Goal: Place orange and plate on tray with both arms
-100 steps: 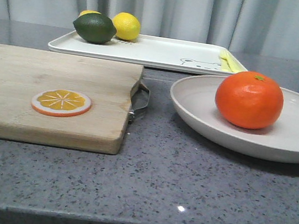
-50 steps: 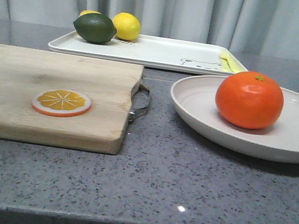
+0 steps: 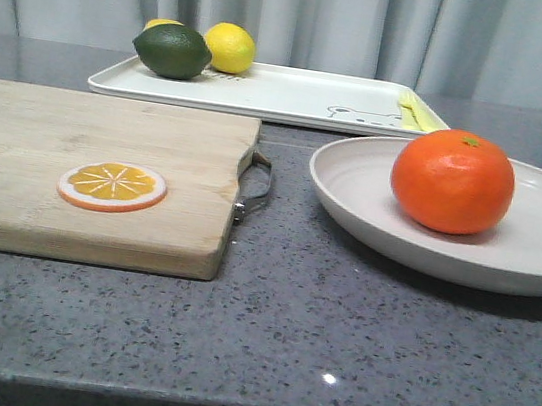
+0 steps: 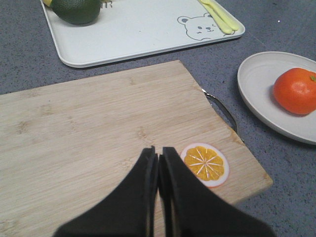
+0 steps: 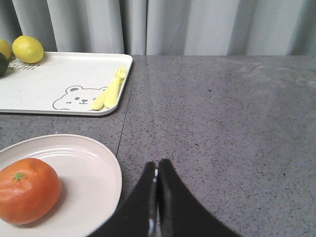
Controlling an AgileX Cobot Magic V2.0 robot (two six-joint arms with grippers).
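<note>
Next, the robot's right gripper will move to the off-white plate and grab the plate's rim (image 5: 120, 174) on the side farthest from the wooden cutting board.
The orange (image 3: 452, 181) sits on the off-white plate (image 3: 354, 189) at the right of the counter; both also show in the left wrist view, orange (image 4: 296, 91) on plate (image 4: 256, 84), and in the right wrist view, orange (image 5: 27, 190) on plate (image 5: 94, 168). The white tray (image 3: 296, 96) with a bear drawing lies behind. My left gripper (image 4: 158, 153) is shut and empty above the wooden cutting board (image 4: 89, 133). My right gripper (image 5: 157, 165) is shut and empty over the counter beside the plate. Neither gripper shows in the front view.
A green avocado (image 3: 172, 51) and a yellow lemon (image 3: 229, 47) lie on the tray's far left, a yellow fork (image 5: 112, 89) on its right. An orange slice (image 3: 112, 187) lies on the cutting board (image 3: 83, 177), which has a metal handle (image 3: 256, 186). Curtains hang behind.
</note>
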